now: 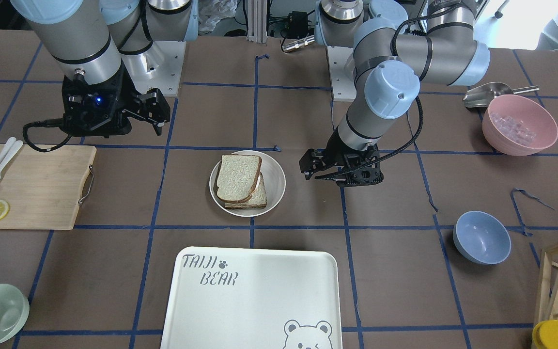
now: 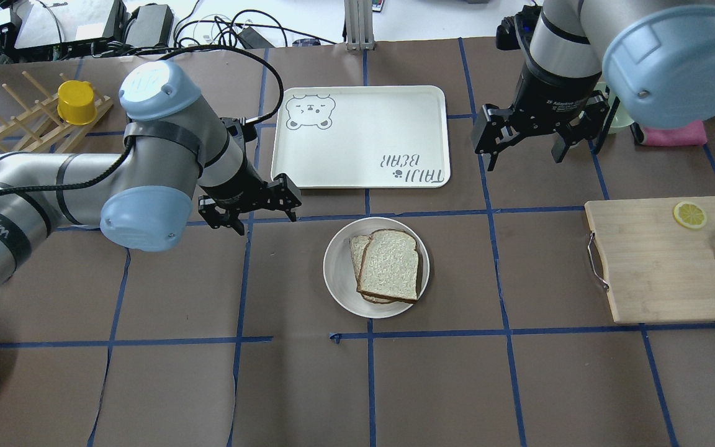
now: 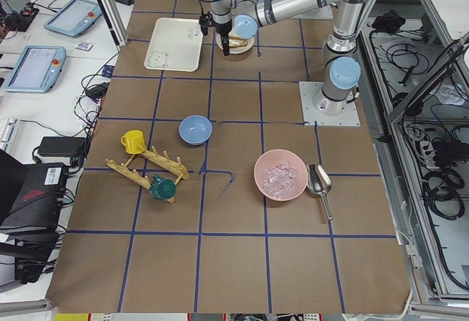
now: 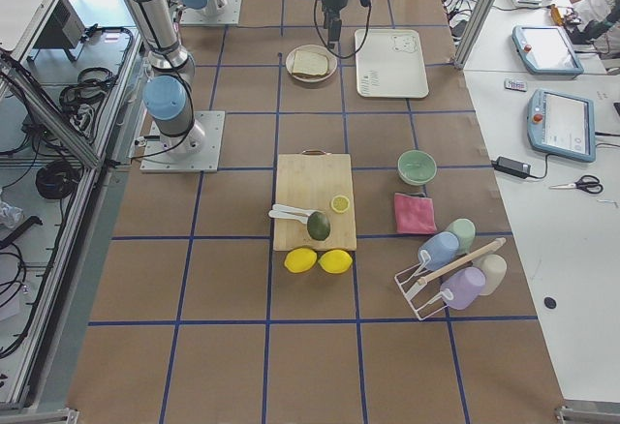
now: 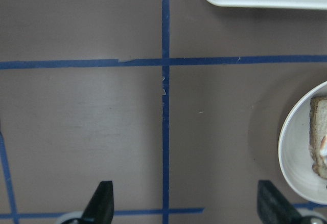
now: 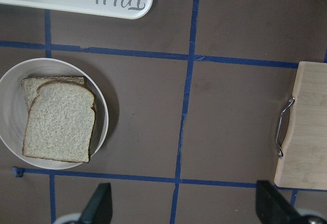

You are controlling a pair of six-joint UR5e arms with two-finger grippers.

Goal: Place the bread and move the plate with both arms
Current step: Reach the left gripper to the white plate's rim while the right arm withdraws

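The left gripper will next go to the plate's near-side rim (image 1: pixel 285 178) (image 5: pixel 280 153), the side that faces this gripper beside the lower bread slice, and close there.
The bread (image 2: pixel 390 264) lies on top of a second slice (image 2: pixel 358 248) on the round off-white plate (image 2: pixel 340 273) in the middle of the table. They also show in the front view, bread (image 1: pixel 238 177) and plate (image 1: pixel 275 182), and in the right wrist view, bread (image 6: pixel 59 122) and plate (image 6: pixel 101 127). My left gripper (image 2: pixel 267 222) is open and empty, well above the table, left of the plate and apart from it. My right gripper (image 2: pixel 525 160) is open and empty, held higher, beyond the plate's far right. The left wrist view shows the plate's edge (image 5: pixel 294 147).
The bear-printed white tray (image 2: pixel 364 124) lies just beyond the plate. A wooden cutting board (image 2: pixel 655 261) with a lemon slice, an avocado and white cutlery is on the right. A wooden rack with a yellow cup (image 2: pixel 76 102) is at the far left. Bowls (image 1: pixel 481 237) stand near the table's edges.
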